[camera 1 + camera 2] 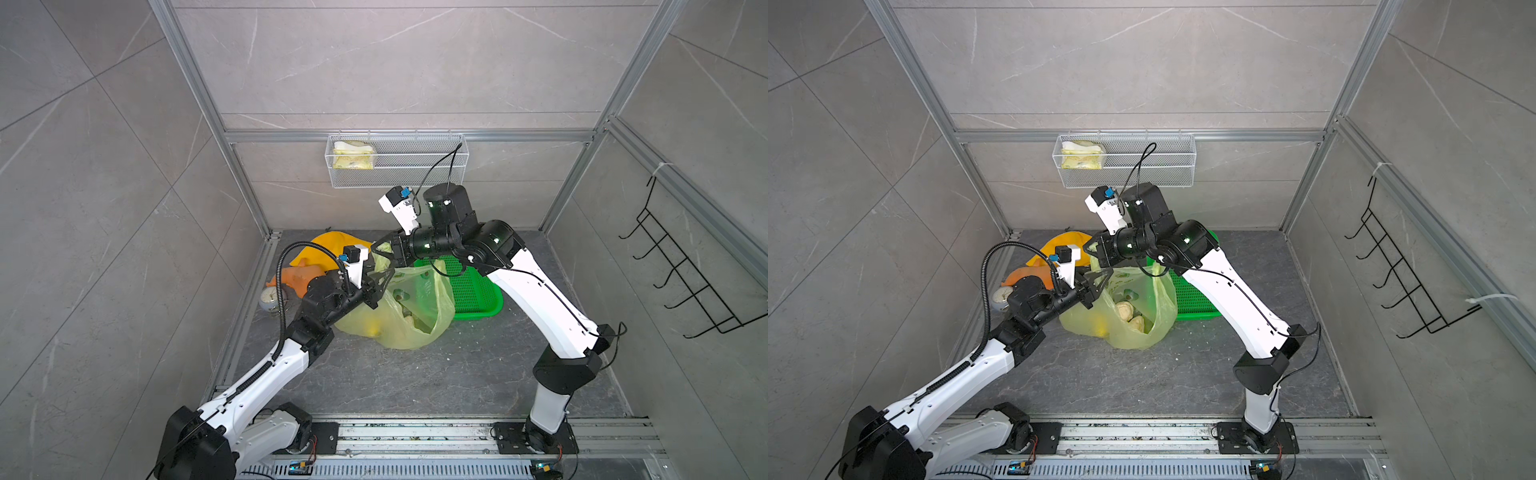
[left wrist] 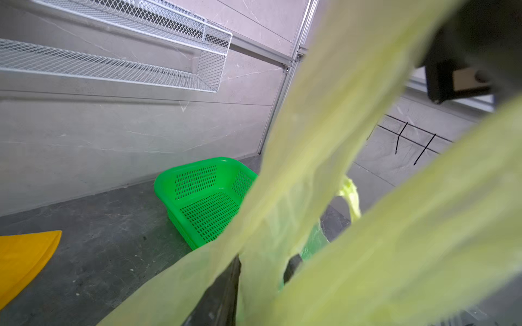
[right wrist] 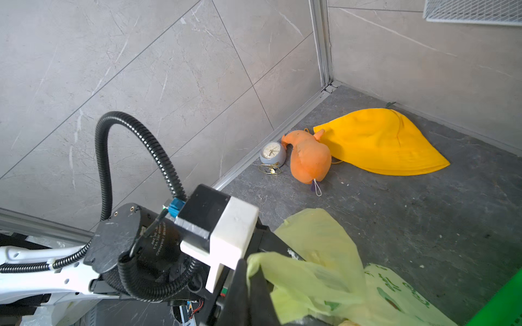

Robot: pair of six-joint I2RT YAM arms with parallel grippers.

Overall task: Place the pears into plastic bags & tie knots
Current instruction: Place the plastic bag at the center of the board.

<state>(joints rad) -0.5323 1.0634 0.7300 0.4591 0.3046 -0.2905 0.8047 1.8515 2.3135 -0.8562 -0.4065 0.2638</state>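
A fold of the plastic bag's strap is hanging outside the fingers of my left gripper, so that gripper should open, move back and grab the strap [image 1: 383,258] below my right gripper.
The translucent yellow-green plastic bag [image 1: 415,332] [image 1: 1133,336] lies mid-floor with its mouth pulled up. Inside it two beige pears [image 1: 1126,309] [image 1: 1137,323] and a yellow pear [image 1: 1100,328] show through. My right gripper [image 3: 250,271] [image 1: 384,249] is shut on a bunched handle strap above the bag's far side. My left gripper [image 2: 264,271] [image 1: 378,286] stands at the bag's left rim, jaws part-way apart with a flat strap [image 2: 310,127] between the fingers. In the left wrist view, the straps run side by side close to the lens. No knots are in view.
A green plastic basket [image 1: 473,291] [image 2: 203,197] sits right behind the bag. In the back left corner lie a yellow cloth [image 3: 381,144], an orange gourd-like thing [image 3: 309,161] and a small clock [image 3: 272,153]. A wire shelf [image 1: 395,174] hangs on the back wall, a black hook rack [image 1: 685,274] on the right wall.
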